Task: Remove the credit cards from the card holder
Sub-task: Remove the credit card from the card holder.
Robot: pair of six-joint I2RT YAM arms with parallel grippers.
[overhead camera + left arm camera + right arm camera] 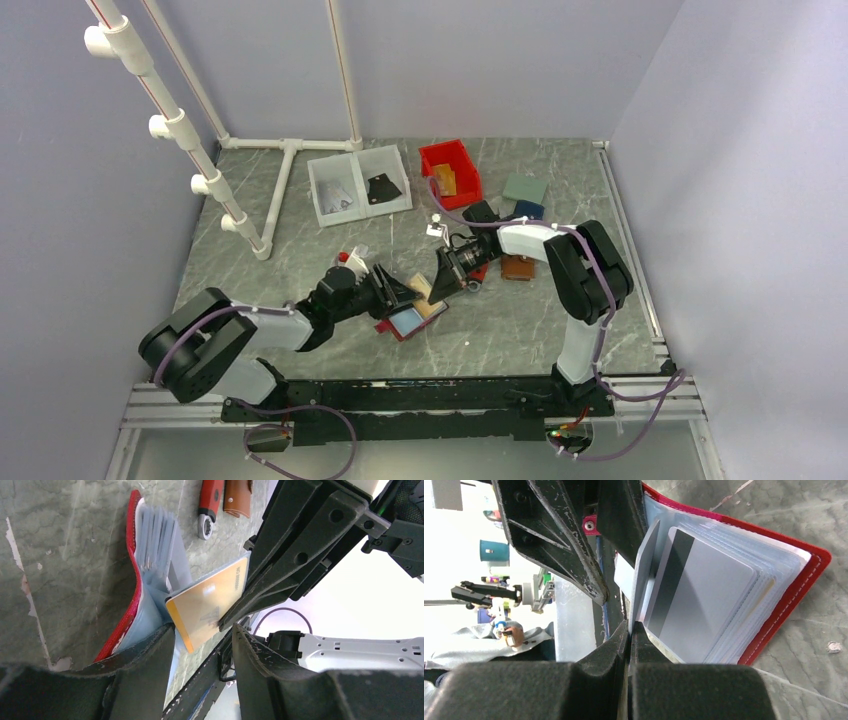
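Note:
The pocket leaves are loose while my right gripper holds the card. Next, my left gripper takes the card's orange edge (179,624), and my right gripper needs to take the leaves.
The red card holder (398,328) lies open on the table, its pale blue-grey pockets (155,545) fanned out. My right gripper (441,284) is shut on a tan-orange credit card (210,605), whose far corner is still at the pocket leaves. In the right wrist view the fingers (630,625) pinch this card edge-on (642,570). A grey card with a dark stripe (709,600) sits in the holder (804,580). My left gripper (393,295) is open, with one finger (140,675) resting on the holder's inside flap and the other (265,675) clear of it.
A red-handled wrench (210,505) and a brown wallet (237,497) lie just beyond the holder. A red bin (450,165), a white tray (358,185), a blue wallet (527,210) and a white pipe frame (280,180) stand farther back.

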